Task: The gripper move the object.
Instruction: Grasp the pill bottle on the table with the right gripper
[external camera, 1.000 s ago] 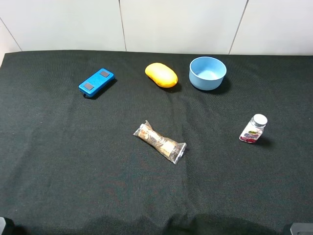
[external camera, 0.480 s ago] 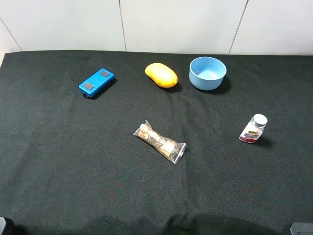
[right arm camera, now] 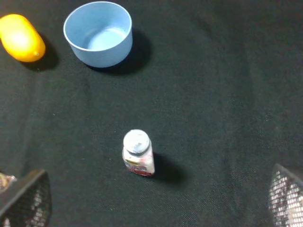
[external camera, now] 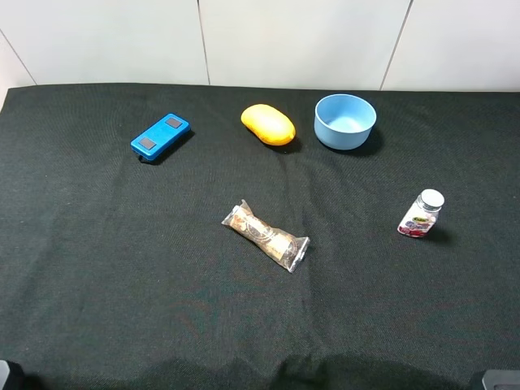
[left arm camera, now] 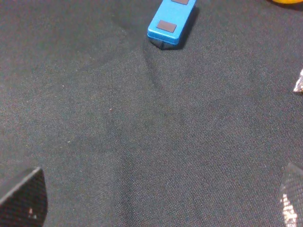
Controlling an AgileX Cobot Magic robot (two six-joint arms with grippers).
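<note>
The small clear bottle is next for my right gripper, which should go to it and close on the bottle's body (external camera: 420, 217) (right arm camera: 138, 161), just below its white cap.
The small clear bottle (external camera: 421, 215) with a white cap and a red-and-yellow label stands upright on the black cloth at the right. In the right wrist view the bottle (right arm camera: 138, 153) stands ahead of my right gripper (right arm camera: 156, 198), between the lines of its fingertips (right arm camera: 26, 198) but apart from them. The right gripper is open and empty. My left gripper (left arm camera: 156, 198) is also open and empty over bare cloth. Its fingertips (left arm camera: 23, 198) show only at the frame corners. In the exterior view, only dark bits at the bottom corners may belong to the arms.
A light blue bowl (external camera: 345, 122) and a yellow oval object (external camera: 268, 124) sit at the back. A blue rectangular device (external camera: 160, 136) lies at the back left and also shows in the left wrist view (left arm camera: 171, 21). A clear-wrapped brown snack bar (external camera: 266, 236) lies mid-table.
</note>
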